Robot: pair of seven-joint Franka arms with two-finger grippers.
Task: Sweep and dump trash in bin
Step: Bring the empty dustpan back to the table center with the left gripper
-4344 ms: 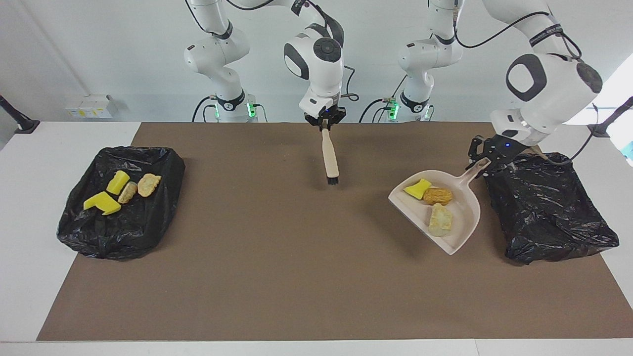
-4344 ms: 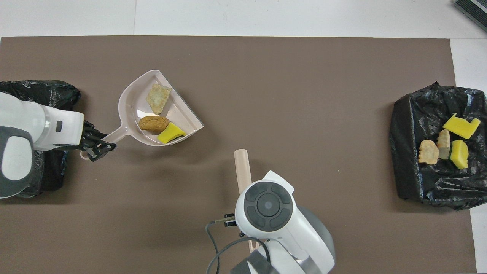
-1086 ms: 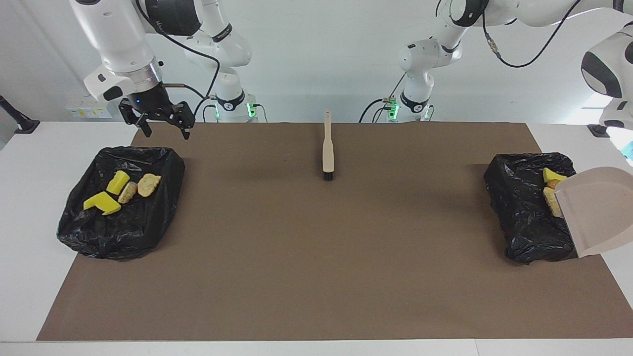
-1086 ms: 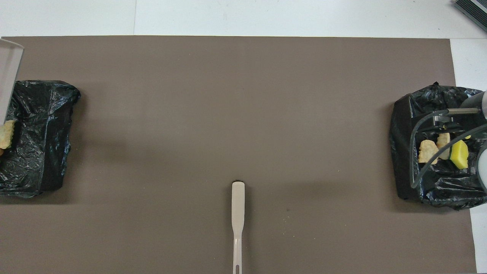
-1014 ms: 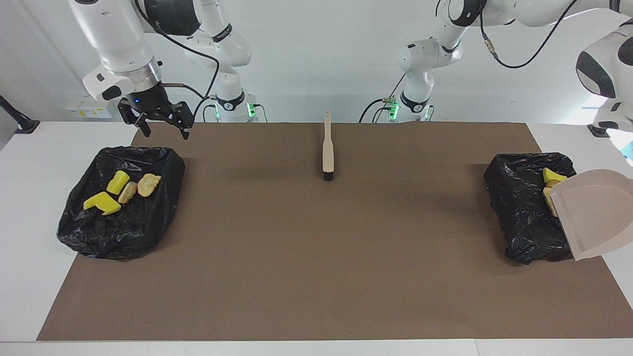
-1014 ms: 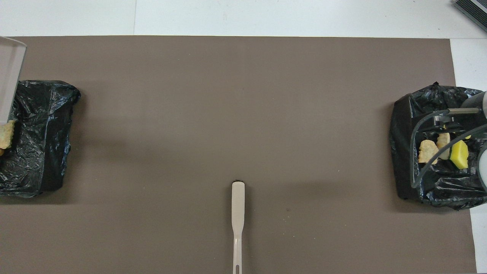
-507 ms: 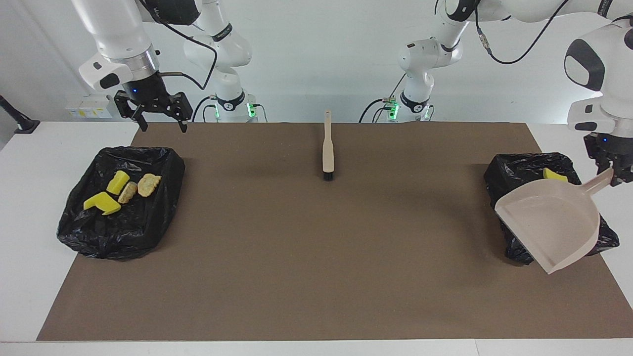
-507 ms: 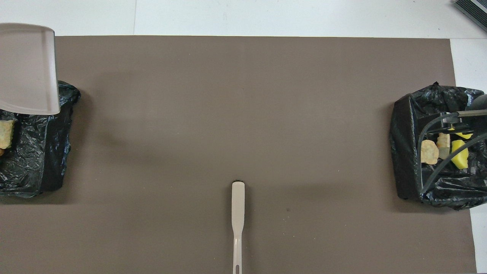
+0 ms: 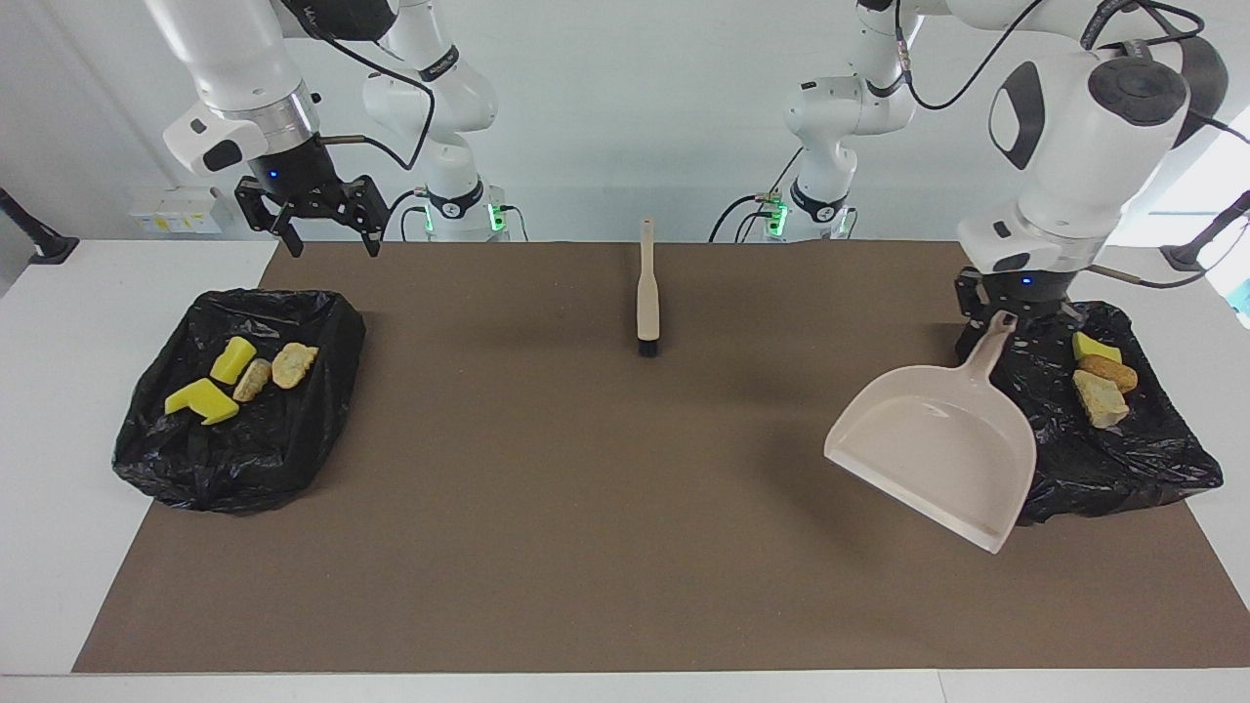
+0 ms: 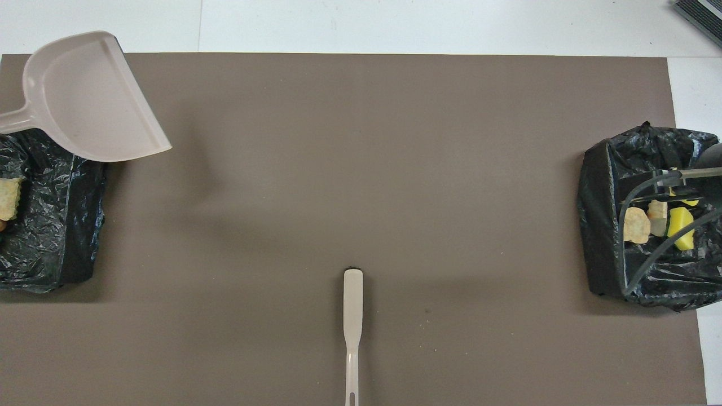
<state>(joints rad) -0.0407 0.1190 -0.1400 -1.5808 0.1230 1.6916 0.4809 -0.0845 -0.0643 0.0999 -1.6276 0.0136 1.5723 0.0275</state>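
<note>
The robot's left gripper will release the beige dustpan on the brown mat (image 10: 369,157) just past the bristles of the beige brush.
My left gripper (image 9: 1004,324) is shut on the handle of the beige dustpan (image 9: 933,449), which hangs empty and slightly tilted over the mat beside the black-bagged bin (image 9: 1123,459) at the left arm's end. Three bits of trash lie in that bin: a yellow chunk (image 9: 1094,346), a brown lump (image 9: 1108,371) and a tan piece (image 9: 1099,398). In the overhead view the dustpan (image 10: 90,107) is at the mat's corner. My right gripper (image 9: 317,223) hangs open and empty over the robots' edge of the other bin (image 9: 244,439), which holds several bits of trash (image 9: 232,359).
The beige brush (image 9: 646,293) lies flat mid-table near the robots, handle toward them and bristles pointing away; the overhead view shows the brush (image 10: 352,316) too. A brown mat (image 9: 586,508) covers the table between the two bins.
The left arm swung the dustpan back from its tipped pose over the bin to nearly level and carried it toward the table's middle. The right gripper rose and moved well across toward the other bin.
</note>
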